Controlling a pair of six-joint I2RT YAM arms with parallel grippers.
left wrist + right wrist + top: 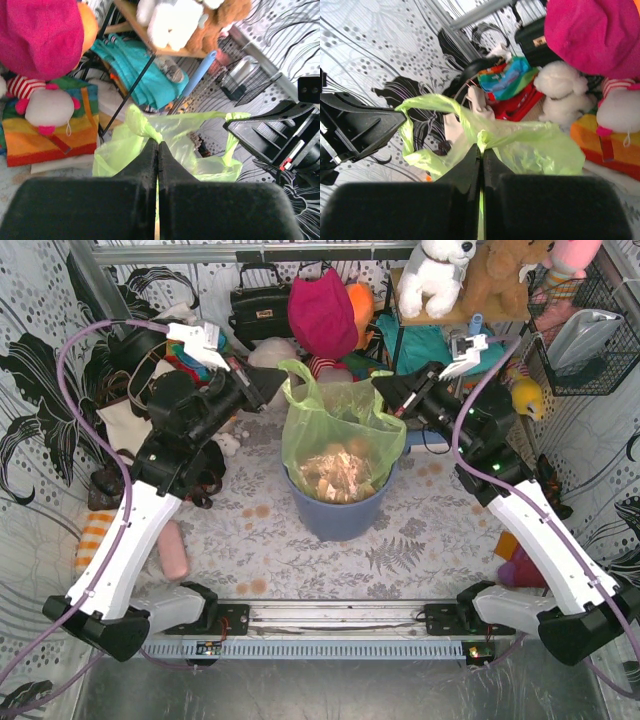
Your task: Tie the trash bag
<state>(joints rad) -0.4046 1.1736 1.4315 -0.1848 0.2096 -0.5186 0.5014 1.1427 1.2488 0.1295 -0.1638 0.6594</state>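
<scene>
I can see my right gripper pinches the trash bag's rim at the ends of its fingers, so it should open next to let go of the pinch and leave the plastic (491,141) looped over one finger.
The trash bag (338,435) is thin light-green plastic with crumpled tan paper inside, standing in a round blue-grey bin (338,512) at the table's middle. My left gripper (281,387) is shut on the bag's upper left rim, which is pulled up and out. My right gripper (379,392) is shut on the upper right rim. In the left wrist view the green film (165,135) bunches at the tips of the left gripper (158,144). In the right wrist view the bag (530,145) is pinched between the tips of the right gripper (481,148).
Plush toys, a magenta cushion (322,312) and a black handbag (258,308) crowd the back. A wooden shelf (470,310) holds stuffed animals at back right, beside a wire basket (590,350). A pink roll (174,552) lies near left.
</scene>
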